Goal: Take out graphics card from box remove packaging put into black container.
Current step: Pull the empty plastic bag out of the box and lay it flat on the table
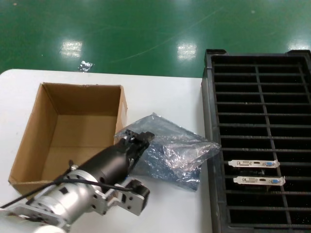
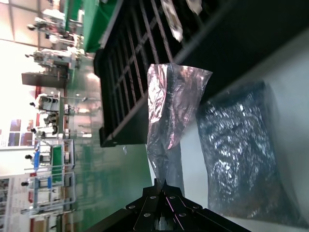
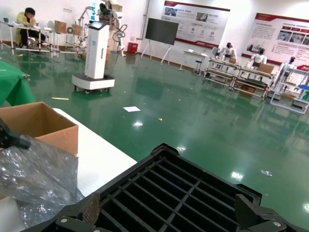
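The robot's left gripper will set the silvery packaging down on top of the darker blue-grey bag (image 1: 166,149) (image 2: 223,159).
The brown box (image 1: 68,131) stands open on the white table's left with nothing showing inside. My left gripper (image 1: 141,138) is just right of the box, shut on the near edge of the silvery packaging (image 1: 182,148). In the left wrist view the fingertips (image 2: 166,186) pinch that packaging (image 2: 169,106), which hangs crumpled. Whether anything is inside it I cannot tell. Two graphics cards (image 1: 253,163) (image 1: 258,181) stand in slots of the black container (image 1: 257,97), silver brackets up. My right gripper (image 3: 169,212) hovers open over the black container (image 3: 164,193).
A darker blue-grey bag (image 1: 167,171) (image 2: 241,154) lies on the table (image 1: 165,92) under and beside the packaging. The container fills the right side. Green floor lies beyond the table's far edge.
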Controlling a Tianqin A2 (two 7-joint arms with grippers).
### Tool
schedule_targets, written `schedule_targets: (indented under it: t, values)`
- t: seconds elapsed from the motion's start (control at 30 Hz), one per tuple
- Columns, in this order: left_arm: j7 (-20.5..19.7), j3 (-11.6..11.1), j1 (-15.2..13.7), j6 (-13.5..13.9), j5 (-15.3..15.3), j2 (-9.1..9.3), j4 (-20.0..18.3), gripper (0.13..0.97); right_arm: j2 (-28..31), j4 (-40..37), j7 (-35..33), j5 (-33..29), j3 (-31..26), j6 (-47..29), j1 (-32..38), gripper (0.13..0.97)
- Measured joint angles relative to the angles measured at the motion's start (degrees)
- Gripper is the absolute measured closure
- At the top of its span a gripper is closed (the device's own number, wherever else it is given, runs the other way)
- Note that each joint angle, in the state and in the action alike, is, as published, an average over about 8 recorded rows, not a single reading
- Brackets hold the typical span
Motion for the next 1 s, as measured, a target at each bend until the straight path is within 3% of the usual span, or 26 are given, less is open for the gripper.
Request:
schedule_targets:
  t: [0.23,0.43,0.57,0.77,0.9,1.0]
  values:
    - [3.70,0.63,-1.29,-3.65,10.55,8.09,7.80,0.959,0.40,0.02,0.08,0.32,-0.34,0.56,-0.20,0.129]
    - [5.13,-0.06,-3.33,-6.36,13.72,12.48,13.59,0.959,0.69,0.02,0.04,0.60,-0.54,0.92,-0.37,0.129]
    - [5.71,-0.13,-4.44,-6.80,13.67,13.32,15.57,0.959,0.84,0.02,0.00,0.76,-0.64,1.11,-0.46,0.129]
    - [5.98,-0.22,-5.12,-6.42,12.19,12.95,16.02,0.959,1.02,0.02,-0.05,0.94,-0.75,1.34,-0.57,0.129]
    - [5.62,-0.81,-4.92,-5.03,11.47,12.06,14.44,0.912,1.13,0.02,-0.07,1.05,-0.82,1.47,-0.63,0.129]
    - [4.49,-1.81,-4.46,-2.30,11.32,10.94,11.67,0.866,1.19,0.02,-0.09,1.12,-0.86,1.55,-0.67,0.129]
